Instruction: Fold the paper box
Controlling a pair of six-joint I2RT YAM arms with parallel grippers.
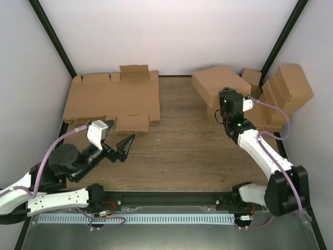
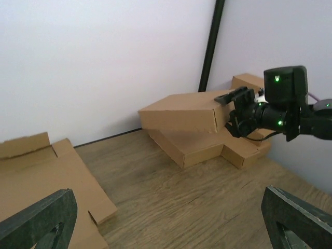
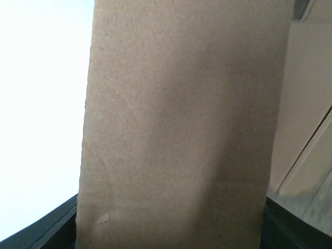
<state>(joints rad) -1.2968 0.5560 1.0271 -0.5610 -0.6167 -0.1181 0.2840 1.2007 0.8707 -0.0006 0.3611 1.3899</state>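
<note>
Next, I release the paper box from my right gripper onto the cardboard (image 1: 226,87) under it, next to the stack of finished boxes.
The paper box (image 1: 216,80) is a folded, wide, shallow brown cardboard mailer at the back right of the table. In the left wrist view the paper box (image 2: 179,111) hangs tilted above other cardboard. My right gripper (image 1: 225,104) holds its near end, and that gripper (image 2: 231,104) also shows from the side there. In the right wrist view the cardboard (image 3: 181,129) fills the whole span between the two dark fingers (image 3: 52,231). My left gripper (image 1: 122,148) hovers open over bare wood at the front left, with nothing between its fingertips (image 2: 41,218).
A pile of flat cardboard blanks (image 1: 112,101) lies at the back left. Finished brown boxes (image 1: 286,91) are stacked in the back right corner, and more cardboard (image 2: 207,148) lies under the held box. Black frame posts and white walls close in the back and sides.
</note>
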